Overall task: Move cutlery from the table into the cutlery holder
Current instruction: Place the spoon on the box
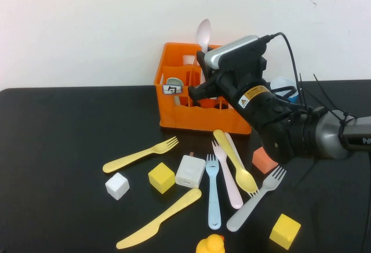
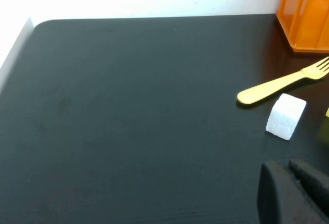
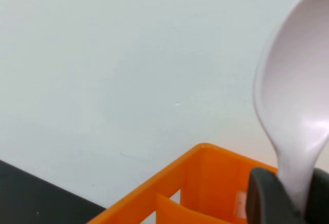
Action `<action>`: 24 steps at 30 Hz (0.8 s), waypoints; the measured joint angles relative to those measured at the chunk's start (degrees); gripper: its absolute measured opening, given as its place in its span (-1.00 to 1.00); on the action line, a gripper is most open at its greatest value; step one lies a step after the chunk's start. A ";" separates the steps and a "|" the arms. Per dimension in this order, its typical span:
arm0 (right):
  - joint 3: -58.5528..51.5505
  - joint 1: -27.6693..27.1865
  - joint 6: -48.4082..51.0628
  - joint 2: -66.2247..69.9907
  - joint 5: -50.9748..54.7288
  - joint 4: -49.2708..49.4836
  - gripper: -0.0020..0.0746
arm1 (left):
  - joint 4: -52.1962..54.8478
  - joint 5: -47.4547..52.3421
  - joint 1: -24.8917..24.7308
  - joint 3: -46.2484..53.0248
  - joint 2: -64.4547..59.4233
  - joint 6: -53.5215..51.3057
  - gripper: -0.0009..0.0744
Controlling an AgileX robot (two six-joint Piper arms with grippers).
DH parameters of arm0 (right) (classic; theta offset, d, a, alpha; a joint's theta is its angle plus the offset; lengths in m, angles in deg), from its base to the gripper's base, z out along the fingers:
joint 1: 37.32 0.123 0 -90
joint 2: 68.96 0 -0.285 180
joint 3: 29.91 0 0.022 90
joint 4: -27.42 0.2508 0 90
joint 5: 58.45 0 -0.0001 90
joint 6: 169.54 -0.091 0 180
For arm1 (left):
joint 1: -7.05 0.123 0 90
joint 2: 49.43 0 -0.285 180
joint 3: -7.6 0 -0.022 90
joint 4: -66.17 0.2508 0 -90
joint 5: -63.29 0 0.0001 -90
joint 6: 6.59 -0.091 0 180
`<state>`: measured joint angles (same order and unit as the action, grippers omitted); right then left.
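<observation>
The white spoon, now upright over the holder's back, will leave my right gripper beside the grey utensil (image 1: 172, 82) in the orange cutlery holder's end compartment.
My right gripper (image 1: 202, 68) is shut on a white spoon (image 1: 203, 33) and holds it upright, bowl up, over the back of the orange cutlery holder (image 1: 174, 115). In the right wrist view the spoon (image 3: 294, 111) sits between my fingers (image 3: 262, 196) above the holder's rim (image 3: 195, 157). On the table (image 1: 58, 148) lie a yellow fork (image 1: 142, 154), yellow knife (image 1: 159, 218), light blue fork (image 1: 213, 192), pink fork (image 1: 230, 180), yellow spoon (image 1: 236, 160) and grey fork (image 1: 257, 206). My left gripper (image 2: 293, 190) is shut and empty, well above bare table.
A white cube (image 1: 117, 185), yellow cube (image 1: 162, 177), white block (image 1: 190, 172), orange cube (image 1: 265, 160), a second yellow cube (image 1: 284, 231) and a yellow duck (image 1: 210, 245) lie among the cutlery. A blue cup (image 1: 284, 86) stands right of the holder. A grey utensil (image 1: 173, 83) is inside the holder.
</observation>
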<state>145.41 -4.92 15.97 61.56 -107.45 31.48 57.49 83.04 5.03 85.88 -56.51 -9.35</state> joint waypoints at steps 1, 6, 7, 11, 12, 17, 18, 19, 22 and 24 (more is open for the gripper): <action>0.00 0.00 0.00 0.00 0.00 0.00 -0.62 | 0.00 0.00 0.00 0.00 0.00 0.00 -0.98; 0.00 0.00 0.00 0.00 -0.19 0.00 -0.62 | 0.00 0.00 0.00 0.00 0.00 0.00 -0.98; 0.00 0.00 0.00 0.00 -0.63 0.00 -0.62 | 0.00 0.00 0.00 0.00 0.00 0.00 -0.98; 0.00 0.00 -0.31 0.00 -2.58 -0.96 -0.62 | 0.00 0.00 0.00 0.00 0.00 0.00 -0.98; 0.00 0.00 -0.57 0.00 -2.69 -0.96 -0.62 | 0.00 0.00 0.00 0.00 0.00 0.00 -0.98; 0.00 0.00 -2.00 0.00 -3.50 -1.82 -0.62 | 0.00 0.00 0.00 0.00 0.00 0.16 -0.98; 0.00 0.00 -2.80 0.00 -4.08 -2.63 -0.62 | 0.00 0.00 0.00 0.00 0.00 0.16 -0.98; 0.10 0.00 -3.50 0.00 -4.81 -4.05 -0.62 | 0.00 0.00 0.00 0.00 0.00 0.16 -0.98; 1.87 0.00 -4.47 0.00 -5.48 -7.87 -0.62 | 0.00 0.00 0.00 0.00 0.00 0.16 -0.98; 4.18 0.00 -4.60 -0.07 -4.37 -9.98 -0.62 | 0.00 0.00 0.00 0.00 0.00 0.16 -0.98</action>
<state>149.59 -4.92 11.37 61.49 -111.81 21.50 57.49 83.04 5.03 85.88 -56.51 -9.19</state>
